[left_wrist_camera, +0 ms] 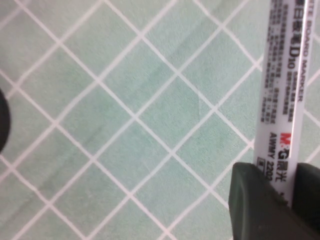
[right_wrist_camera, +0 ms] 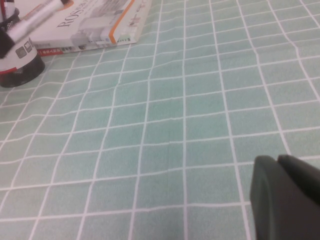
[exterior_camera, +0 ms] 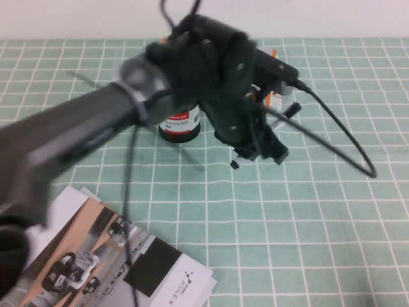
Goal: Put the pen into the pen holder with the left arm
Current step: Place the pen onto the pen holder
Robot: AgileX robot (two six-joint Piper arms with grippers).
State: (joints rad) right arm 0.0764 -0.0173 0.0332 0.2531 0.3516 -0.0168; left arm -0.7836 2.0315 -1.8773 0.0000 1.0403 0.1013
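Note:
Next, I let go of the pen with my left gripper, upright against the inner rim of the black pen holder (exterior_camera: 169,90).
My left arm reaches from the lower left to the table's middle in the high view. The left gripper (exterior_camera: 257,148) is shut on the pen (exterior_camera: 243,155), a white-barrelled marker with black print, seen between its fingers in the left wrist view (left_wrist_camera: 282,100). It holds the pen above the green checked cloth, just right of the pen holder (exterior_camera: 179,125), a black cup with a white and red label, partly hidden by the arm. The holder also shows in the right wrist view (right_wrist_camera: 17,65). My right gripper (right_wrist_camera: 280,172) is shut and empty, low over the cloth.
A magazine (exterior_camera: 96,256) lies at the front left. A white and orange book lies behind the left gripper, mostly hidden by it. A loose black cable (exterior_camera: 345,141) loops to the right of it.

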